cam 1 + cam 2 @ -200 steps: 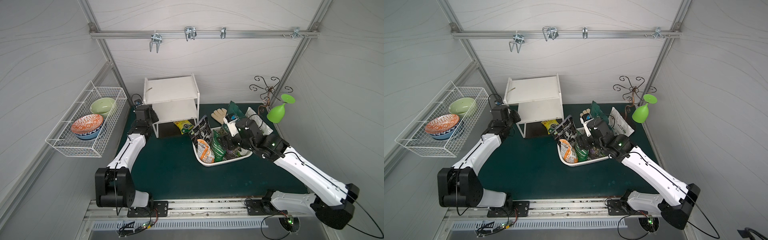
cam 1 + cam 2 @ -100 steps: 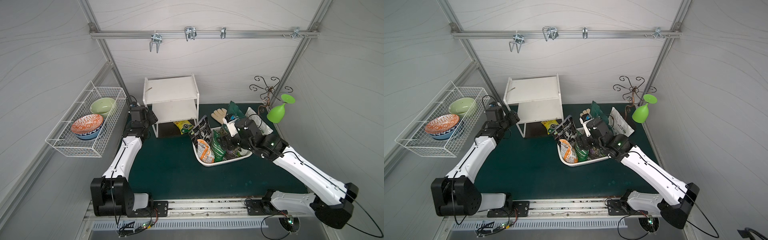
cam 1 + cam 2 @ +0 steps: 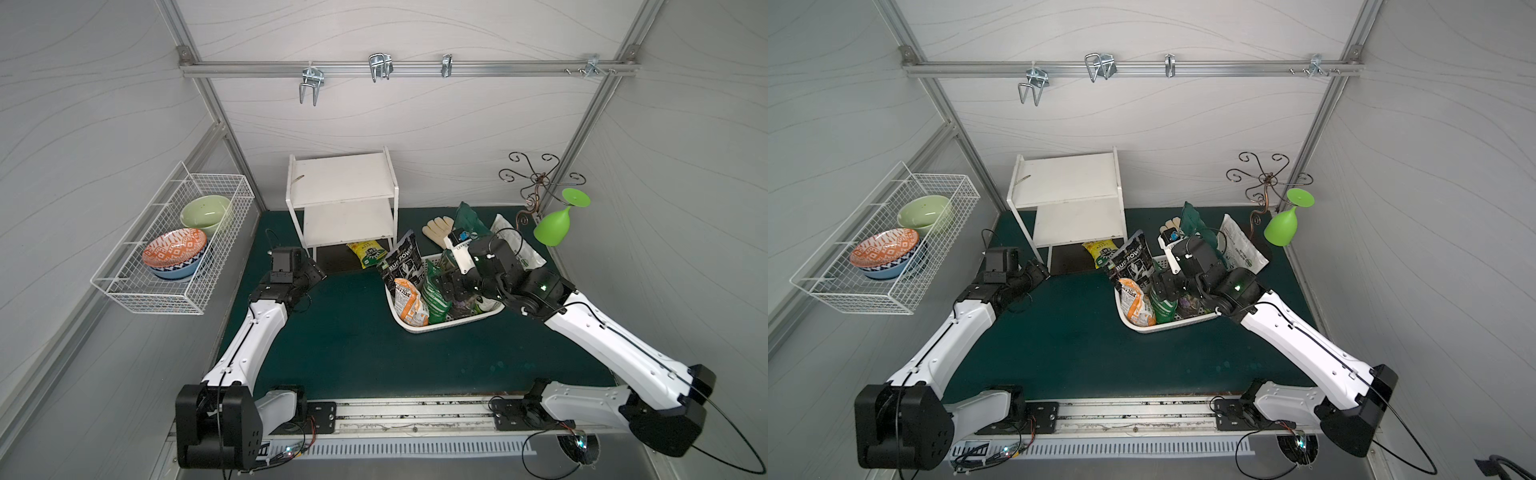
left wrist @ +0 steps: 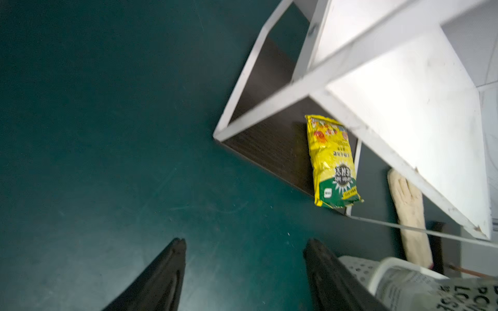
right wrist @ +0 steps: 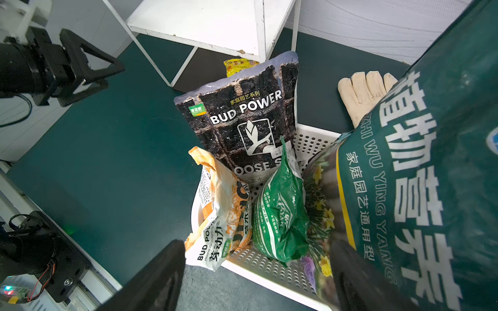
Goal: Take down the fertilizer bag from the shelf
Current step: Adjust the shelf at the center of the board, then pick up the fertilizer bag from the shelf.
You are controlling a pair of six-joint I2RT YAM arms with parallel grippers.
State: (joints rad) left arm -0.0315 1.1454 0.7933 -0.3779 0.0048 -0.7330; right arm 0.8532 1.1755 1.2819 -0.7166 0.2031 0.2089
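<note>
I will close my left gripper on the green front end (image 3: 368,261) (image 4: 325,195) of the yellow fertilizer bag, since that end pokes out from under the white shelf.
The white shelf (image 3: 340,178) (image 3: 1067,178) stands at the back of the green table, and both its boards are bare. A yellow fertilizer bag (image 3: 368,253) (image 4: 332,161) lies flat beneath the lower board, on a dark panel, poking out at the shelf's front right leg. My left gripper (image 3: 313,272) (image 4: 246,243) is open and empty, high above the table, in front of the shelf's left leg and well short of the bag. Over the white perforated basket (image 3: 440,326), my right gripper (image 3: 451,286) (image 5: 258,247) is open with nothing held.
The basket holds several bags: a black BUD POWER one (image 5: 242,121), an orange one (image 5: 221,212), green ones. A glove (image 3: 436,228) lies behind it. A green glass (image 3: 555,226) hangs on a curly stand at the back right. A wire basket (image 3: 174,291) with bowls hangs on the left wall.
My left arm has drawn back from the shelf's left side toward the front, and its jaws stand wider. The yellow bag and the right arm have not moved.
</note>
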